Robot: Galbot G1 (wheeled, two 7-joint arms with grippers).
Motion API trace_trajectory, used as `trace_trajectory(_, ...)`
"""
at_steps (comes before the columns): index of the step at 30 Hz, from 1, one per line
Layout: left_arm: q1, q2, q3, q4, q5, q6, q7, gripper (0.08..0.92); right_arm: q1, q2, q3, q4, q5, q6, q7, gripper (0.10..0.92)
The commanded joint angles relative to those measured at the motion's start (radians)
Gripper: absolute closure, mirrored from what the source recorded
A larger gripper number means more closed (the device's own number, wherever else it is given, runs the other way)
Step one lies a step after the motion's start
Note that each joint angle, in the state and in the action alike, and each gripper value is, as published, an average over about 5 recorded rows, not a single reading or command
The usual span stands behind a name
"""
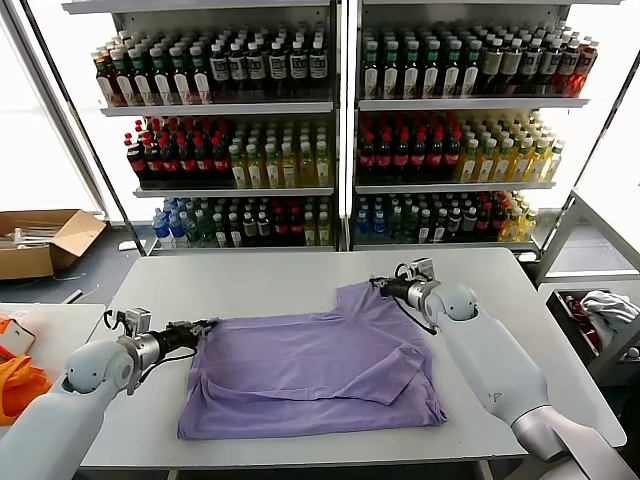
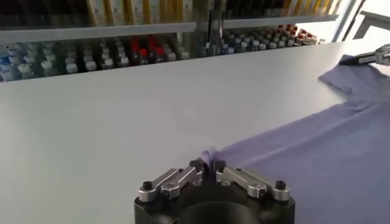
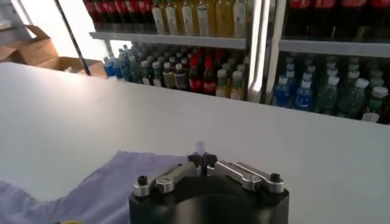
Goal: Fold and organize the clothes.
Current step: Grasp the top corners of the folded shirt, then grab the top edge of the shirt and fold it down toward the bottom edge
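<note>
Next, my left gripper releases the lavender T-shirt's far corner at the near folded flap's end (image 1: 197, 378), the one that is facing the orange fabric. The T-shirt now lies on the white table.
The lavender T-shirt (image 1: 310, 370) lies partly folded on the white table (image 1: 250, 280), plain side up. My left gripper (image 1: 205, 326) is shut on its left edge; in the left wrist view the gripper (image 2: 208, 165) pinches a peak of the T-shirt (image 2: 317, 152). My right gripper (image 1: 378, 285) is shut on the far right corner of the shirt; in the right wrist view the gripper (image 3: 202, 159) holds a small tip of the T-shirt (image 3: 116, 182). No printed graphic shows.
Shelves of bottled drinks (image 1: 340, 130) stand behind the table. Orange fabric (image 1: 18, 382) lies on a side surface at the left. A white-and-red cloth heap (image 1: 605, 310) sits in a bin at the right. A cardboard box (image 1: 45, 240) lies on the floor.
</note>
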Motion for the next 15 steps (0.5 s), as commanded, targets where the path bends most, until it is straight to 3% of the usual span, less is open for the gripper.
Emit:
trace_trajectory(1,0.074,0.016,-0.073,-0.142,0.000,-0.007,-0.019,0.886,-0.068,-0.047,0.073,0.247,0.116,-0.017,0.051,0.920)
trace_trajectory(15,0.311,0.058,-0.272,-0.408,-0.012,-0.033,-0.065,0.911,-0.437,-0.197,0.284,0.650,0.207,-0.047,0.089,0.920)
